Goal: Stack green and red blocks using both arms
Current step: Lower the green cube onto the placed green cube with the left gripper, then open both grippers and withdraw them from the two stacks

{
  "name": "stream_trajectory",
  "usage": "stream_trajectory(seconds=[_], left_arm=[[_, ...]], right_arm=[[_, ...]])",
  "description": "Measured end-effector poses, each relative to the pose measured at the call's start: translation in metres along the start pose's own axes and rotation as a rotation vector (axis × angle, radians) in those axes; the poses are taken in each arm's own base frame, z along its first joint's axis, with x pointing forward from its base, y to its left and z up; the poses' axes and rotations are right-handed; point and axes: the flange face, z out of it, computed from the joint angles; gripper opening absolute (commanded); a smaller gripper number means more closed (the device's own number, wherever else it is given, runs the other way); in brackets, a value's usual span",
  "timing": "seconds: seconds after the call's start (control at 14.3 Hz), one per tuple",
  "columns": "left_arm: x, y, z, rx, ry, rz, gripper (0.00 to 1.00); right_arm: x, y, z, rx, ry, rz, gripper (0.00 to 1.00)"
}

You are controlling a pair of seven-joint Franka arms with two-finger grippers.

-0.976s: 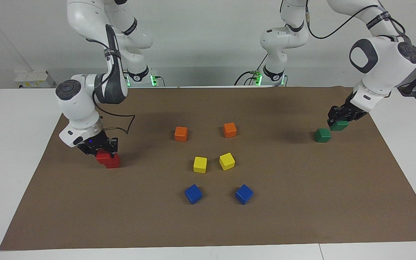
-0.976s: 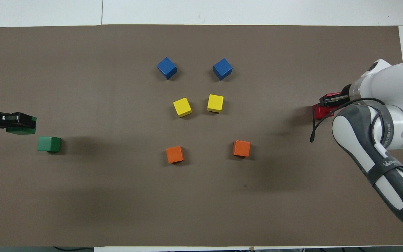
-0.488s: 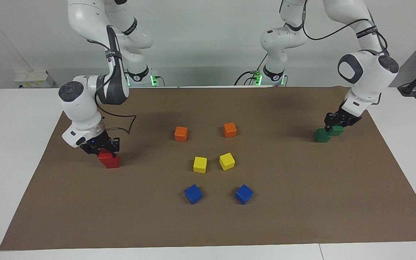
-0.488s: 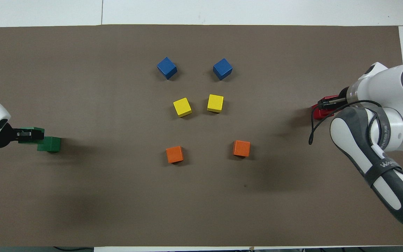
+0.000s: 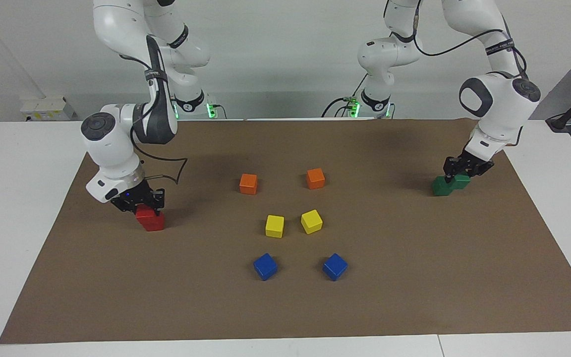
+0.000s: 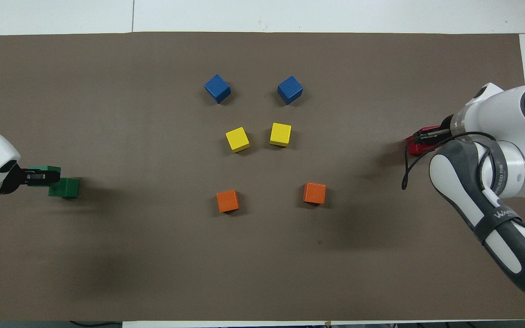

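Note:
The robot's left gripper will release the second green block on top of the green block [image 6: 50, 180] that lies on the brown mat.
A dark green block [image 5: 440, 187] lies on the brown mat [image 5: 394, 277] toward the left arm's end. My left gripper [image 5: 456, 173] is shut on the second green block [image 5: 463, 182], held low and close beside the lying one; whether they touch I cannot tell. In the overhead view the held green block [image 6: 54, 175] overlaps a corner of the lying green block [image 6: 65, 188]. Toward the right arm's end, my right gripper [image 5: 142, 206] is shut on a red block [image 5: 142, 214], partly over another red block [image 5: 155, 224] on the mat.
In the middle of the mat stand two orange cubes [image 5: 248, 183] [image 5: 315, 178], two yellow cubes [image 5: 274, 225] [image 5: 311, 221] and two blue cubes [image 5: 265, 266] [image 5: 334, 266], the blue ones farthest from the robots. White table [image 5: 18, 198] surrounds the mat.
My left gripper has carried its green block toward the middle of the table, right up to the lying green block. The right gripper with its red block has barely shifted.

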Motion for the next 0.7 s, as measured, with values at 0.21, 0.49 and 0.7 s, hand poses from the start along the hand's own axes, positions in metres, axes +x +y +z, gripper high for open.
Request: stream_trajectory(seconds=[0.21, 0.49, 0.7], left_arm=[[-0.0039, 0.0005, 0.0060, 0.001, 0.000, 0.000, 0.00], [-0.0059, 0.0007, 0.0085, 0.003, 0.004, -0.001, 0.00], [-0.0092, 0.0012, 0.0117, 0.004, 0.005, -0.002, 0.00]], right_arm=[[-0.0006, 0.0001, 0.0008, 0.000, -0.002, 0.000, 0.00], [-0.0024, -0.0002, 0.0035, 0.001, -0.007, 0.000, 0.00], [-0.0024, -0.0005, 0.0052, 0.000, 0.012, 0.000, 0.00]])
